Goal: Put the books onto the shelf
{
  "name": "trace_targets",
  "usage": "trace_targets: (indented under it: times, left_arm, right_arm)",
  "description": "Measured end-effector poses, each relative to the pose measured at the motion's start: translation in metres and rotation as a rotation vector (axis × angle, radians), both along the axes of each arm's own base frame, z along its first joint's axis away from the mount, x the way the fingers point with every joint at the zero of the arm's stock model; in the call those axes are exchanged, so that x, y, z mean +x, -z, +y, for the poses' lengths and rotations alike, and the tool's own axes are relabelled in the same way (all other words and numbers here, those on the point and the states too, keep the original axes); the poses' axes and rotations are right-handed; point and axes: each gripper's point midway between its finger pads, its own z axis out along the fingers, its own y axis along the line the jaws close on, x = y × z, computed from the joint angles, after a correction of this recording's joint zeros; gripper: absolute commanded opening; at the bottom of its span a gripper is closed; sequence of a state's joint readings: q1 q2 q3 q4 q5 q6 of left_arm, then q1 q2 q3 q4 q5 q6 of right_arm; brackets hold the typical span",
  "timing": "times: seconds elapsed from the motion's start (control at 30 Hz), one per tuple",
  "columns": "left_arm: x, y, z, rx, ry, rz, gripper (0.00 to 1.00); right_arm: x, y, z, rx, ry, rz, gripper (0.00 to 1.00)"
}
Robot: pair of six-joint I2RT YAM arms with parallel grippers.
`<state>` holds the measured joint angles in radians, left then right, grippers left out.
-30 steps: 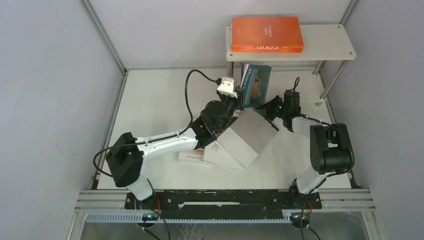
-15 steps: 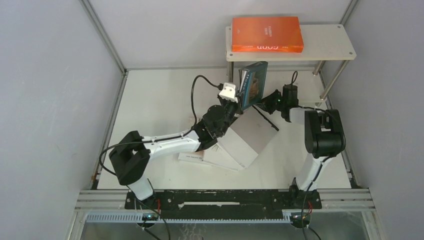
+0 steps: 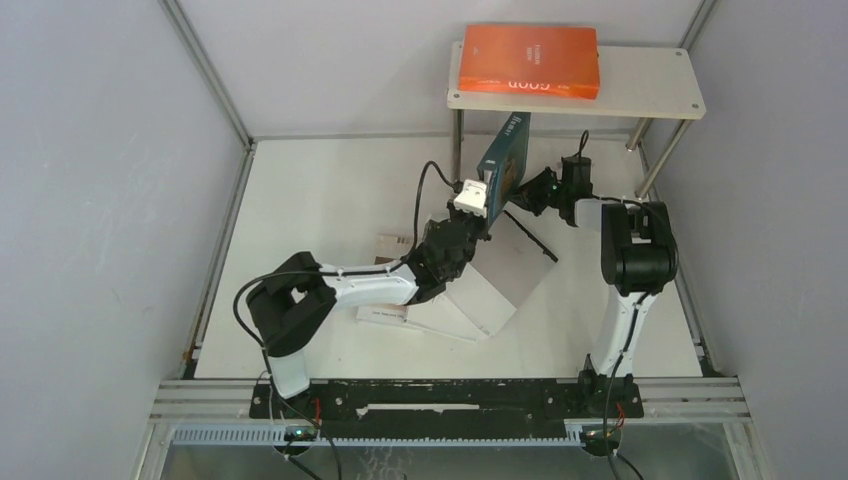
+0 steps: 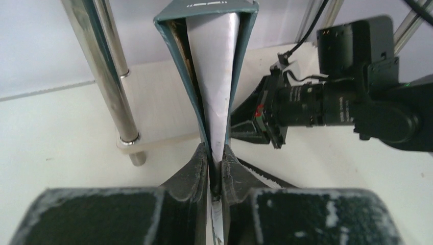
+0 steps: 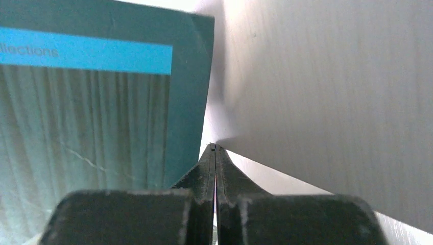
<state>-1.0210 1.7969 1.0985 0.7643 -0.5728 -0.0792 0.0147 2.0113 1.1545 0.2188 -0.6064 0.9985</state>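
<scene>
The robot's left gripper needs to release the dark teal book upright on the shelf's lower board (image 3: 500,165) (image 4: 212,120) next to the metal leg.
The orange book (image 3: 527,60) lies flat on the top board of the shelf (image 3: 645,88). My left gripper (image 3: 482,196) (image 4: 216,168) is shut on the lower edge of the dark teal book (image 3: 505,155) (image 4: 214,76), holding it upright and edge-on just in front of the shelf, beside a metal leg (image 4: 110,76). My right gripper (image 3: 533,190) (image 5: 215,150) is shut with nothing in it, its tips close beside the teal cover (image 5: 92,102). A grey-white book (image 3: 492,290) lies on the table over other white books (image 3: 385,313).
The shelf's lower board (image 4: 163,99) and its legs stand right behind the held book. A thin black strip (image 3: 530,235) lies on the table under the right arm. Grey walls close in the table on the left, right and back.
My left arm has turned the teal book more upright. The right gripper moved toward the back. The shelf top has shifted slightly.
</scene>
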Motion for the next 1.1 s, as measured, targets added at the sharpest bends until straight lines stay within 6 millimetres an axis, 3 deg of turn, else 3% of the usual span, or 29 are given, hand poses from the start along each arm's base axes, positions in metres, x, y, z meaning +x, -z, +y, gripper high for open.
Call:
trace_targets:
  times: [0.17, 0.33, 0.5, 0.73, 0.9, 1.1]
  left_arm:
    - [0.004, 0.018, 0.001, 0.028, -0.027, 0.019, 0.16]
    - [0.006, 0.029, 0.001, 0.041, -0.043, 0.028, 0.17]
    - [0.008, 0.044, 0.001, 0.064, -0.057, 0.042, 0.18]
    - [0.009, 0.045, 0.001, 0.061, -0.069, 0.041, 0.19]
    - [0.01, 0.045, 0.001, 0.064, -0.075, 0.043, 0.27]
    - [0.016, 0.046, -0.002, 0.078, -0.082, 0.052, 0.34]
  right_arm:
    - [0.005, 0.0, 0.0, -0.005, -0.01, -0.008, 0.0]
    - [0.005, 0.002, 0.0, -0.025, -0.022, -0.016, 0.0]
    - [0.004, 0.002, -0.004, -0.039, -0.019, -0.023, 0.08]
    - [-0.002, 0.01, -0.026, -0.052, 0.033, -0.008, 0.19]
    - [-0.011, 0.019, -0.034, -0.073, 0.053, 0.019, 0.22]
    - [-0.008, 0.001, -0.037, -0.081, 0.061, -0.025, 0.24]
